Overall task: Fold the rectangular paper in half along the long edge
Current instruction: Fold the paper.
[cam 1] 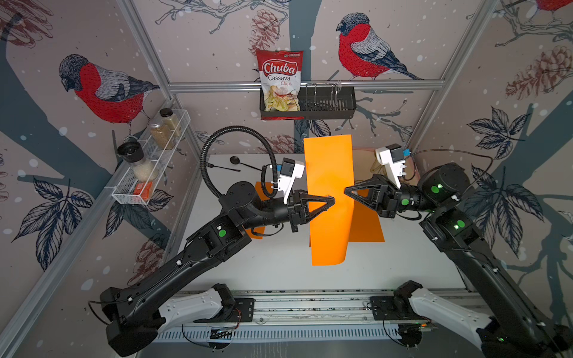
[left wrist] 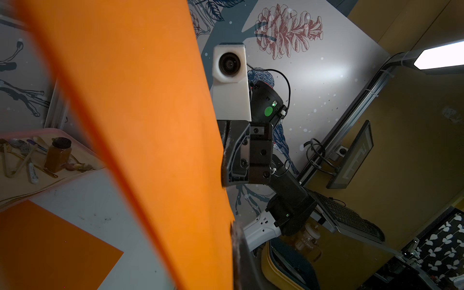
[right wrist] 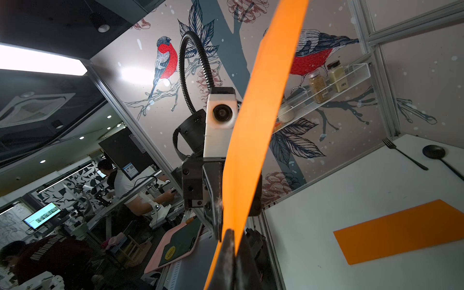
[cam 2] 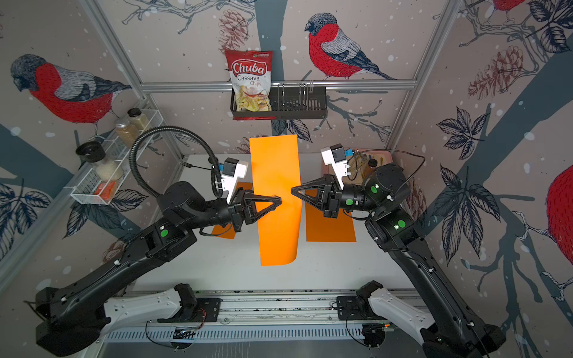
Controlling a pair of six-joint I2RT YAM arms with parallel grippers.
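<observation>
The paper's near end curls while my right gripper pinches the paper's long edge at its middle. My right gripper will open and pinch along that edge toward the paper's near corner [cam 2: 295,253].
The rectangular orange paper [cam 1: 328,173] [cam 2: 274,167] is held up off the white table [cam 1: 279,266], its near end curling under. In both top views my left gripper [cam 1: 332,200] [cam 2: 280,199] is shut in front of the paper's face, reaching past its left long edge, and my right gripper [cam 1: 346,190] [cam 2: 292,189] is shut on the right long edge, tip to tip across the sheet. The left wrist view shows the paper [left wrist: 150,125] filling the space beside my left gripper [left wrist: 234,227]. The right wrist view shows the paper [right wrist: 253,140] running edge-on out of my shut right gripper [right wrist: 229,233].
Two more orange sheets lie flat on the table, one under the right arm [cam 1: 367,223] and one under the left arm [cam 1: 260,198]. A black spoon [cam 1: 235,160] and fork lie at the back left, a pink tray [cam 2: 369,155] of utensils at the back right. A chips bag [cam 1: 280,80] sits in a wall basket [cam 1: 328,105].
</observation>
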